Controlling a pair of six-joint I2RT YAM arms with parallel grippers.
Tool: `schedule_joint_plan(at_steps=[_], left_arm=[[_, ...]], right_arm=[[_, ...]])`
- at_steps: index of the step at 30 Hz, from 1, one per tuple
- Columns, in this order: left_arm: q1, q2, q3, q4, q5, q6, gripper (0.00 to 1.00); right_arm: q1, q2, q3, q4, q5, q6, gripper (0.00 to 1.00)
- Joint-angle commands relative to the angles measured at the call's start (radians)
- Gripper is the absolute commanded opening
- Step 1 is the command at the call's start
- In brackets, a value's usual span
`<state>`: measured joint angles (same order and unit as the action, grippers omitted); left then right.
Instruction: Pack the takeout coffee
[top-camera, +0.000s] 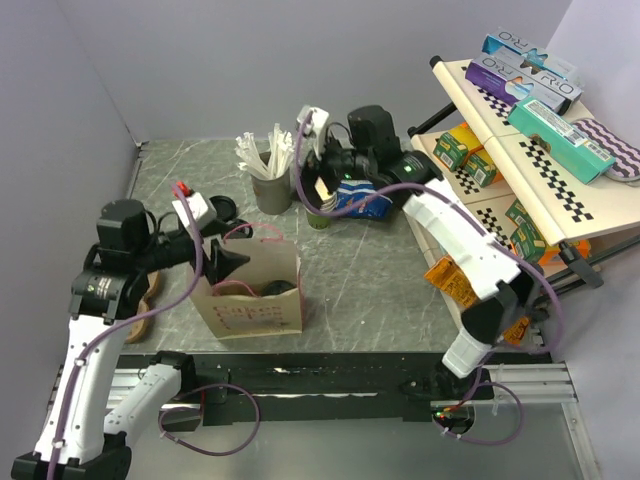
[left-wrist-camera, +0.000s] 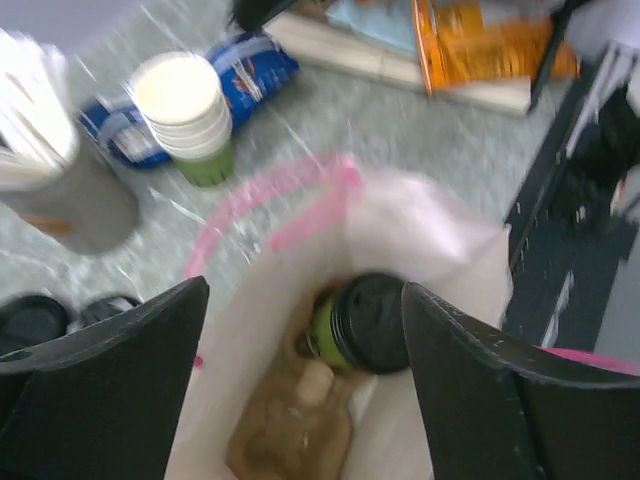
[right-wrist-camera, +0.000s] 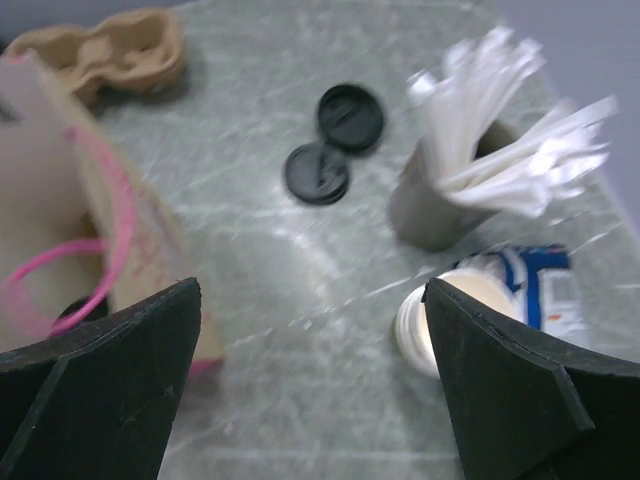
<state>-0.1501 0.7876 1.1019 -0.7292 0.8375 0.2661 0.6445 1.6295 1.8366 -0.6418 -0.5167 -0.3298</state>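
Note:
My right gripper will grip the top end of a white stirrer (top-camera: 286, 141) (right-wrist-camera: 578, 150) next, once it has gone to the grey holder.
The takeout coffee (left-wrist-camera: 365, 325), a green-sided cup with a black lid, lies tilted inside the paper bag (left-wrist-camera: 300, 400) on a brown insert. It also shows as a dark shape in the bag's mouth (top-camera: 275, 290). My left gripper (left-wrist-camera: 303, 290) hovers open over the bag's mouth (top-camera: 225, 265), its fingers apart on either side above the cup and touching nothing. My right gripper (right-wrist-camera: 312, 290) is open and empty above the bare table, between the bag (right-wrist-camera: 60, 230) and a stack of cream cups (right-wrist-camera: 425, 325), at the back of the table (top-camera: 322, 172).
A grey holder of white stirrers (top-camera: 270, 185), the cup stack (top-camera: 318, 215) and a blue packet (top-camera: 360, 200) stand behind the bag. Two loose black lids (right-wrist-camera: 330, 145) lie nearby. A brown cup carrier (top-camera: 150, 300) sits left. A shelf of boxes (top-camera: 540, 150) fills the right.

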Motion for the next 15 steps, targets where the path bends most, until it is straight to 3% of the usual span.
schedule_joint_plan(at_steps=[1,7,12,15], left_arm=[[0.003,0.048,0.134,0.106,-0.041,-0.139,0.85],[0.003,0.068,0.233,0.065,-0.135,-0.12,0.86],[0.006,0.064,0.28,0.027,-0.235,-0.096,0.87],[0.007,0.068,0.303,-0.002,-0.279,-0.097,0.87]], right_arm=[[-0.04,0.172,0.152,0.157,0.047,0.055,0.94],[-0.085,0.452,0.418,0.218,0.096,0.12,0.78],[-0.111,0.51,0.411,0.483,0.098,0.175,0.67],[-0.112,0.564,0.433,0.55,0.121,0.198,0.65]])
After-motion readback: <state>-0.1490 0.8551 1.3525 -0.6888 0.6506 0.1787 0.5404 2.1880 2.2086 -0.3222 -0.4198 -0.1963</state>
